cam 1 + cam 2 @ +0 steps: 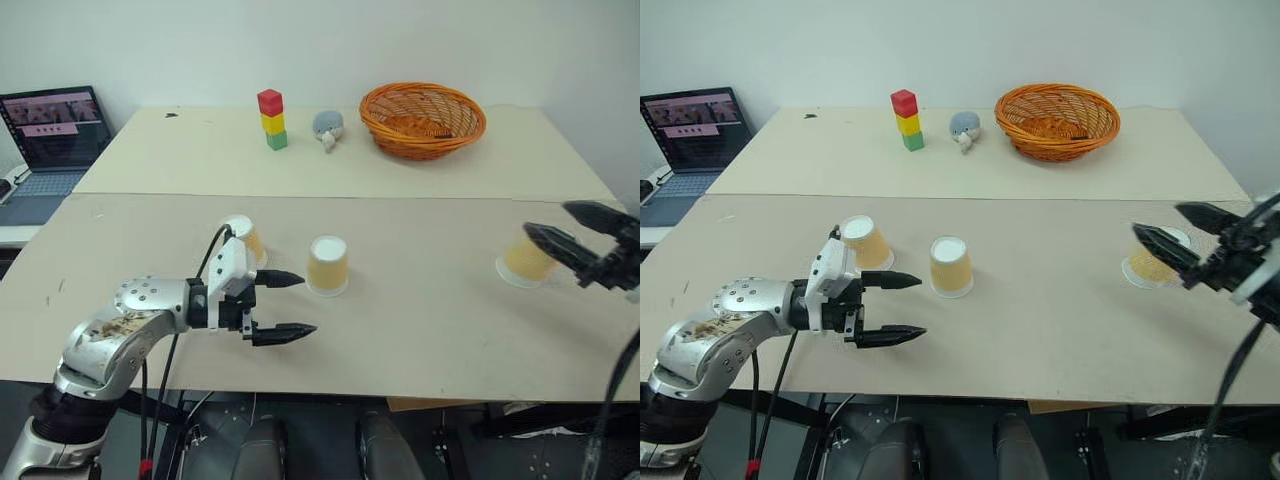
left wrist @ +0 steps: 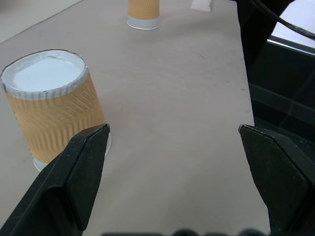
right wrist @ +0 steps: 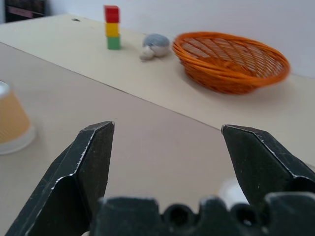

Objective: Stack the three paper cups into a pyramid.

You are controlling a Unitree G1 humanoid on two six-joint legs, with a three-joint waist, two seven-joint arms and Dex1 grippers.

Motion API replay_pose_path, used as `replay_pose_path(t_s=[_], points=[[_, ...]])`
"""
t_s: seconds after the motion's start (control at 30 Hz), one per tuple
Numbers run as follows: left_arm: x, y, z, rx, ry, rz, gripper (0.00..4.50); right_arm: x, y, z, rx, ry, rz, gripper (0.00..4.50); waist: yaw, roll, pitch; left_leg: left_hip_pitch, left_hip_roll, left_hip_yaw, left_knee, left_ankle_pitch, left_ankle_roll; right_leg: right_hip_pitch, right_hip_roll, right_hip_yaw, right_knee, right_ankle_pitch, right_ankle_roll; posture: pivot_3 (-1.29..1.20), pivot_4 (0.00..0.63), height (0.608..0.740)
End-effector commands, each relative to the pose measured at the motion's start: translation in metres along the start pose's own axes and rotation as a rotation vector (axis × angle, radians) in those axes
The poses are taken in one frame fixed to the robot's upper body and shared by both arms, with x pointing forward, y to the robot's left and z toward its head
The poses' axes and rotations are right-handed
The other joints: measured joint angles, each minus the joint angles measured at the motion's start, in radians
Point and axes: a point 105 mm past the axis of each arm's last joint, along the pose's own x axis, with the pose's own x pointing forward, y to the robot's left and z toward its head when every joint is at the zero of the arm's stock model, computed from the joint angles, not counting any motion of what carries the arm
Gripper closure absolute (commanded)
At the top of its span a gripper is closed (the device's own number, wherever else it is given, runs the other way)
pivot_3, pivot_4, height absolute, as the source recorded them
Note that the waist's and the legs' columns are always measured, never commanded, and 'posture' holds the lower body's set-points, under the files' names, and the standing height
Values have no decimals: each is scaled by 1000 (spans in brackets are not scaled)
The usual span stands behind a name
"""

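Note:
The paper cup is beneath my right gripper. My right gripper should go to it next and close on the cup's upper sides (image 1: pixel 537 251), near the cup's white end.
Three tan-orange paper cups stand apart on the near table. The left cup (image 1: pixel 245 238) sits just behind my left gripper (image 1: pixel 305 303), which is open, points to the right and holds nothing. The middle cup (image 1: pixel 328 265) stands white end up, just right of its far fingertip; the left wrist view shows it (image 2: pixel 54 103) outside the jaws, beside one finger (image 2: pixel 74 182). The right cup (image 1: pixel 525 262) is partly hidden behind my right gripper (image 1: pixel 550 220), which hovers above it, open and empty. No cup rests on another.
On the far table stand a red-yellow-green block tower (image 1: pixel 271 118), a grey plush toy (image 1: pixel 327 127) and an orange wicker basket (image 1: pixel 422 118). A laptop (image 1: pixel 50 130) sits at the far left. The table's front edge (image 1: pixel 400 385) runs close below my left gripper.

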Motion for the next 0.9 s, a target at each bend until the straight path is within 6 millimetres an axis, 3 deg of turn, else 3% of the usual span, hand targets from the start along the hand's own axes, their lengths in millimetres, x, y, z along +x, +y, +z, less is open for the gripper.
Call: replay_pose_path(t_s=[0.03,0.17,0.37,0.53,0.87,0.9], points=[[5,2,8,59,-23,-22,0,-13,-13,8,-57,-5,-85,420,0,0,0,0,0,0,0,0,0,0,0,0,0,0,0,0,150,638],[6,3,8,62,-27,-25,0,-14,-16,2,-37,2,-102,420,-4,0,0,0,0,1,0,0,0,0,1,1,0,0,0,0,150,638],[7,4,8,54,-43,-6,0,0,-20,-30,18,64,-98,420,-3,0,0,0,0,1,0,0,0,0,1,1,0,0,0,0,150,638],[6,2,7,47,-45,13,0,0,-28,-43,42,92,-108,420,2,0,0,0,0,1,0,0,0,-1,1,1,1,0,0,0,150,638],[3,1,11,29,-64,48,0,-3,-41,-39,15,78,-134,420,15,0,0,0,0,2,0,0,0,-1,1,2,1,0,0,0,150,638],[2,1,12,26,-67,49,0,-3,-43,-32,25,48,-136,420,16,0,0,0,0,2,0,0,0,-1,1,2,1,0,0,0,150,638]])
